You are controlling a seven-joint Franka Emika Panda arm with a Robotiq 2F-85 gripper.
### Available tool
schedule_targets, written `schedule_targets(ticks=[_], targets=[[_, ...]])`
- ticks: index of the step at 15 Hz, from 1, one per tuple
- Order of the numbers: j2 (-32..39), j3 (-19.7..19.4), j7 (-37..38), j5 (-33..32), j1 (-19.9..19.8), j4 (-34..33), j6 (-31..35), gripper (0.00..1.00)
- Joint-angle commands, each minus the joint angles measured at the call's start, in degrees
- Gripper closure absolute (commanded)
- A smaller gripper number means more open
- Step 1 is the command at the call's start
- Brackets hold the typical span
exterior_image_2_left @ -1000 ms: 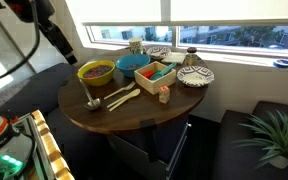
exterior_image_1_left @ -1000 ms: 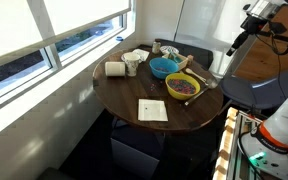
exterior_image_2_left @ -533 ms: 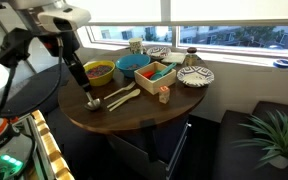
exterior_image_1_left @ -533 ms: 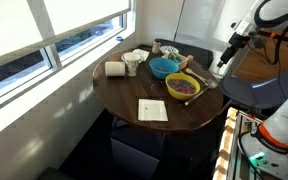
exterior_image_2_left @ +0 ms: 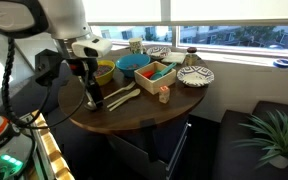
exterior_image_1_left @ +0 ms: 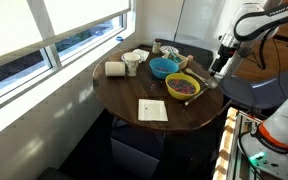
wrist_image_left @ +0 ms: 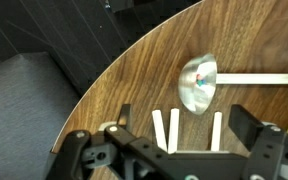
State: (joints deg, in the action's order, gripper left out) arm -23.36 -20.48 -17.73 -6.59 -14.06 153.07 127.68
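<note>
I should close my gripper on the handle of the middle pale utensil (exterior_image_1_left: pixel 199 75) (wrist_image_left: pixel 173 138), near its end next to the metal spoon's bowl.
My gripper (wrist_image_left: pixel 184 125) is open, its black fingers (wrist_image_left: pixel 246 125) spread wide just above the wooden table (wrist_image_left: pixel 134 70). Between and slightly ahead of them lies a metal spoon (wrist_image_left: pixel 197 82), its handle running off to the right. Three pale handles of separate wooden utensils lie directly under the jaws. Nothing is gripped. In both exterior views the gripper (exterior_image_1_left: pixel 215 70) (exterior_image_2_left: pixel 92 98) hangs low over the utensils (exterior_image_2_left: pixel 119 97) at the table's edge, beside the yellow bowl (exterior_image_1_left: pixel 183 87) (exterior_image_2_left: pixel 96 72).
On the round table (exterior_image_1_left: pixel 184 118) stand a blue bowl (exterior_image_1_left: pixel 163 67), a mug (exterior_image_1_left: pixel 132 65), a paper roll (exterior_image_1_left: pixel 115 69) and a white card (exterior_image_1_left: pixel 151 110). A wooden box (exterior_image_2_left: pixel 156 75), a patterned plate (exterior_image_2_left: pixel 195 76) and a small block (exterior_image_2_left: pixel 164 95) are nearby. The window sill runs behind.
The arm has come down from high beside the table to just above the utensils at its edge. The jaws have stayed open.
</note>
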Motion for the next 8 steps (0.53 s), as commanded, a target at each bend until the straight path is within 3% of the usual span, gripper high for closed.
schedule_targets(ticks=[1, 6, 7, 8], targets=[[5.97, 1.14, 0.88, 0.21, -0.15, -1.37, 3.21, 0.00], [10.43, 1.63, 0.43, 2.36, 0.38, -4.06, 4.80, 0.01], [11.15, 1.84, 0.55, 2.61, 0.45, -4.78, 4.67, 0.08], [11.99, 2.16, 0.72, 2.74, 0.54, -5.58, 4.84, 0.25]])
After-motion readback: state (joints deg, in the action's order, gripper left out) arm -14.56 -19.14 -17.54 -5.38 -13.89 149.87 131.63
